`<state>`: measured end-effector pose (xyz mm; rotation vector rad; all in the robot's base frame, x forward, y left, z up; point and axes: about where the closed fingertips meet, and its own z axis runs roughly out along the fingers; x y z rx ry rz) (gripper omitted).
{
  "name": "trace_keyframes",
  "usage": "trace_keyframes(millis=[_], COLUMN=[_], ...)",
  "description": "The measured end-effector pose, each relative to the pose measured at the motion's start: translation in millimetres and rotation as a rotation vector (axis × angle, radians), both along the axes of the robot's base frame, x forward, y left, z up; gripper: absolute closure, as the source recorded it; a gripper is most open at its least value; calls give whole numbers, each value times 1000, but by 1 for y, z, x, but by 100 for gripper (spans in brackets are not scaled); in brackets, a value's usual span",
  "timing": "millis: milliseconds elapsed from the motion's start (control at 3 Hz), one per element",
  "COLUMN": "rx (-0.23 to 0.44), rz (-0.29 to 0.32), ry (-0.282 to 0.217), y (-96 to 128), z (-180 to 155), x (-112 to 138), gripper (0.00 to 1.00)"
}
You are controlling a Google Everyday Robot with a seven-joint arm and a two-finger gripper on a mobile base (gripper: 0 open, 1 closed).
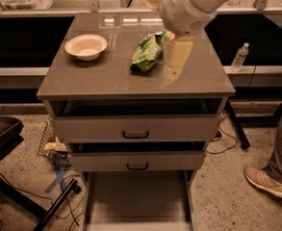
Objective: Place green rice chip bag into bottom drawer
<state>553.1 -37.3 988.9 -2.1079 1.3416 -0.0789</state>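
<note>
The green rice chip bag's far end point(158, 39), away from the drawers, is the spot my gripper should go to next and close on.
The green rice chip bag point(147, 52) lies wrinkled on the grey cabinet top point(102, 83), right of the middle. My gripper point(174, 61) hangs from the cream arm that reaches in from the top right. It is just right of the bag, over the cabinet top and close beside it. The bottom drawer point(138, 196) is pulled out at the foot of the cabinet, and its flat grey floor is bare. The two drawers above it, with dark handles, stand slightly ajar.
A round cream bowl point(85, 46) sits at the left of the cabinet top. A water bottle point(239, 57) stands on a ledge at the right. A person's leg and shoe point(268, 181) are at the lower right. A dark chair point(1, 134) and cables are at the left.
</note>
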Motion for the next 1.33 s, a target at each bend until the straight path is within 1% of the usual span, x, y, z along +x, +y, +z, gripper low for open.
trace_keyframes(millis=[333, 667, 1000, 1333], rx=[6, -20, -80, -133], rz=[1, -17, -18, -6], ry=[-14, -15, -52, -127], y=[3, 7, 9, -3], z=[1, -6, -27, -41], x=[4, 8, 42, 87], gripper=[0, 0, 0, 0])
